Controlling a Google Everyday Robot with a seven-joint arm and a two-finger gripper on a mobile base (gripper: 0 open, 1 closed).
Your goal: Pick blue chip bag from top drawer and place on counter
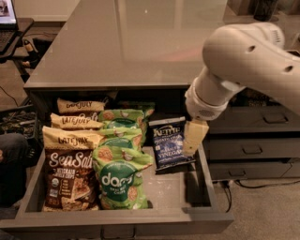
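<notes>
I should close my gripper on the middle of the blue chip bag (171,145), around its "Kettle" label, so that the bag bunches up between my fingers.
The blue chip bag (169,144) lies flat in the right part of the open top drawer (117,219), its "Kettle" label facing up. My gripper (193,137) hangs from the white arm (243,61) just at the bag's right edge, inside the drawer near its right wall, overlapping the bag's edge. It holds nothing that I can see. The grey counter (131,42) stretches above and behind the drawer.
Green "dang" bags (119,173) fill the drawer's middle and brown-and-cream "Late July" bags (70,140) its left. Narrower drawers with handles (253,150) stand to the right. A laptop (7,14) sits far left. A dark shape (9,159) is at the left edge.
</notes>
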